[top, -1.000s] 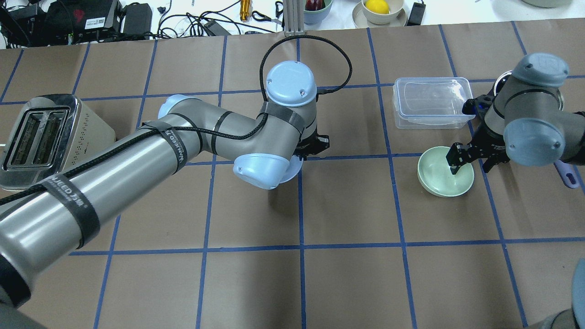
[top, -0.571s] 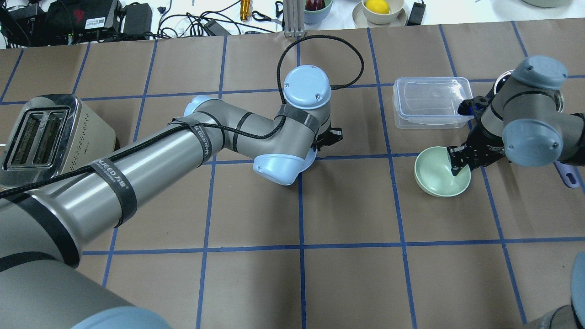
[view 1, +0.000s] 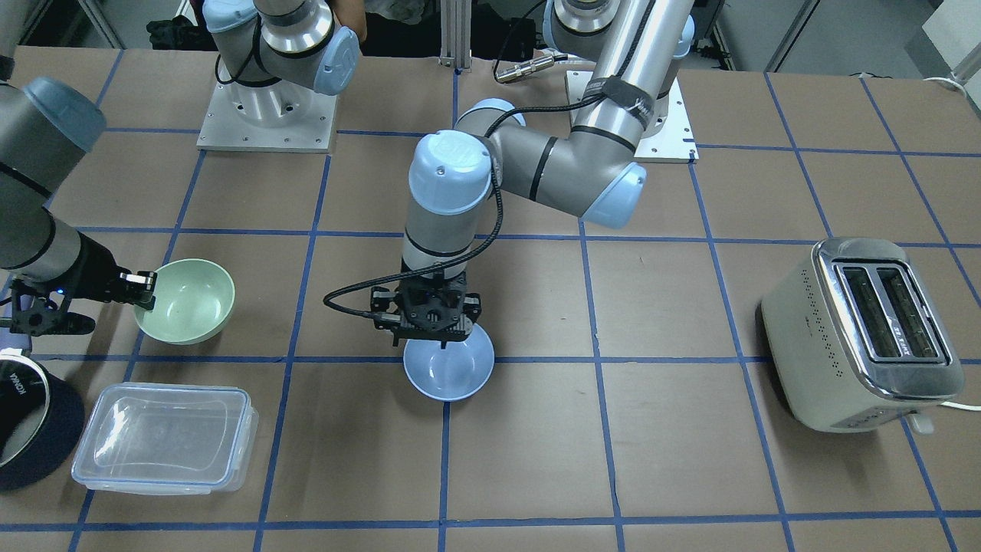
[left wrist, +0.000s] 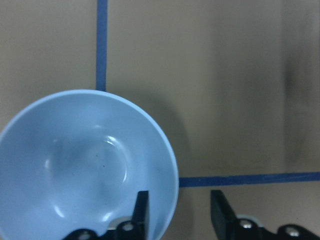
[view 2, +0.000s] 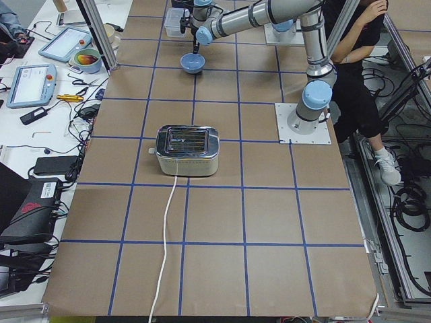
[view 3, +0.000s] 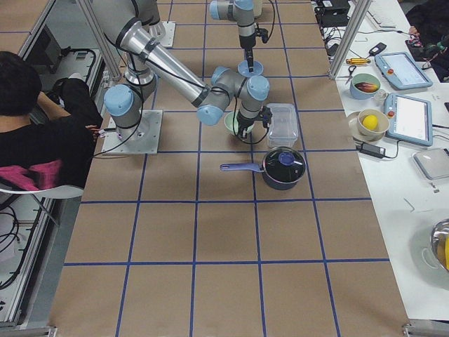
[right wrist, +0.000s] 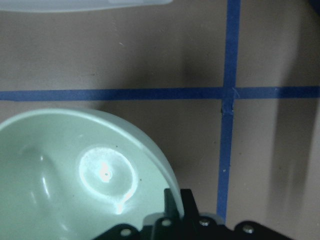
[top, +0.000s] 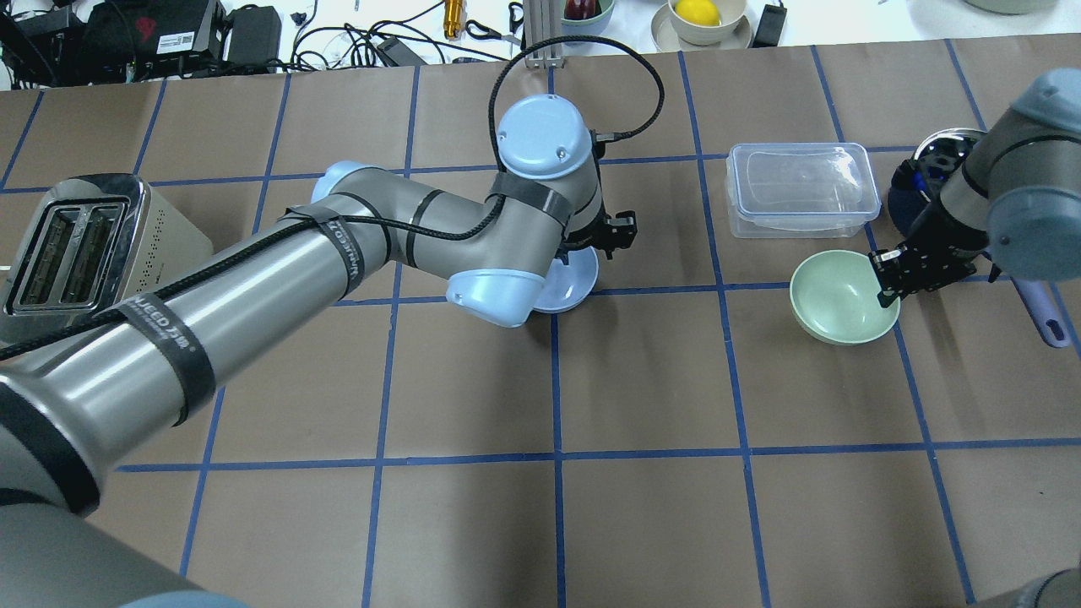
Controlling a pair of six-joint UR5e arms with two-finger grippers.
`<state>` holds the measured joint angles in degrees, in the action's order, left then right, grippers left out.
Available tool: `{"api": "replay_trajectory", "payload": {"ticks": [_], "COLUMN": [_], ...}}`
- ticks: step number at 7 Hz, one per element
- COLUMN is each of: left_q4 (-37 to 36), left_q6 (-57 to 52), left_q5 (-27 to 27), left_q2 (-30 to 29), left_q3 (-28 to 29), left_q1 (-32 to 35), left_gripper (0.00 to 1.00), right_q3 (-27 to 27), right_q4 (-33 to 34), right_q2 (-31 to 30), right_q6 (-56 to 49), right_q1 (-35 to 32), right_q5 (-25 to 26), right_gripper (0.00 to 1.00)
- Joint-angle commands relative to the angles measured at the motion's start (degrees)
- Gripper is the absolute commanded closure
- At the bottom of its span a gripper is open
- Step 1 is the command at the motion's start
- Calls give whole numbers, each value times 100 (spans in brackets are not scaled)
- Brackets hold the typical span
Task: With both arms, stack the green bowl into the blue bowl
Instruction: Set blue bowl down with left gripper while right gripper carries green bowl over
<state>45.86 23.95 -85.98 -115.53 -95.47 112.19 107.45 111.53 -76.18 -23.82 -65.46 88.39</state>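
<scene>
Next, I release the mint-green bowl from my right gripper inside the pale blue bowl (view 1: 448, 355) under my left gripper.
The pale blue bowl (view 1: 452, 372) sits upright on the table near its middle, also seen in the overhead view (top: 576, 283). My left gripper (view 1: 441, 345) points straight down over its rim. In the left wrist view the jaws (left wrist: 180, 205) are open, one finger inside the blue bowl (left wrist: 85, 165), one outside, with a gap on both sides of the rim. The mint-green bowl (top: 840, 297) is at the right, a grid square away. My right gripper (top: 887, 287) is shut on its rim; the right wrist view shows the fingers (right wrist: 174, 200) pinched on the green bowl's (right wrist: 75, 170) edge.
A clear lidded plastic container (top: 798, 190) lies just beyond the green bowl. A dark pot (view 1: 23, 422) with a purple handle (top: 1043, 317) stands by the right arm. A toaster (top: 76, 253) stands at the far left. Cables and bowls lie past the table's far edge.
My left arm moved to the right and the blue bowl moved with it. My right gripper closed on the green bowl's rim and shifted the bowl to the right and slightly farther away.
</scene>
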Motion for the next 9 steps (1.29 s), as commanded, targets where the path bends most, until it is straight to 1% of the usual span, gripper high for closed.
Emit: {"api": "replay_trajectory", "payload": {"ticks": [1, 2, 3, 4, 5, 6, 7, 8, 9], "left_q4": [805, 1724, 2977, 3747, 3790, 3659, 3458, 3465, 3595], "left_q6": [-1256, -1913, -2346, -2377, -2377, -2377, -2377, -2308, -2289], "left_q5": [2, -198, -801, -920, -912, -869, -755, -736, -432], "left_q2": [843, 1405, 1924, 2373, 2690, 2894, 2861, 2834, 2773], "left_q3": [-357, -236, 26, 177, 283, 371, 441, 485, 703], "left_q1": [-1063, -1390, -1697, -2014, -2304, -2324, -2429, -2369, -2351], "left_gripper": [0, 0, 0, 0, 0, 0, 0, 0, 0], "right_q3": [-898, -936, -971, -1050, -1120, -1156, -1173, -1182, -1174], "right_q4": [-1077, -1141, -1081, -819, -773, -460, -222, 242, 325], "right_q2": [-37, -2, -28, 15, 59, 121, 339, 585, 726], "right_q6": [26, 331, 1152, 1874, 2725, 3325, 3845, 4189, 4227], "right_q1": [-133, -473, -1025, -1657, -2203, -2660, -3083, -3400, -3560], "right_q5": [-346, -767, -780, -780, -780, -788, -780, -780, -788], "right_gripper": [100, 100, 100, 100, 100, 100, 100, 100, 100]}}
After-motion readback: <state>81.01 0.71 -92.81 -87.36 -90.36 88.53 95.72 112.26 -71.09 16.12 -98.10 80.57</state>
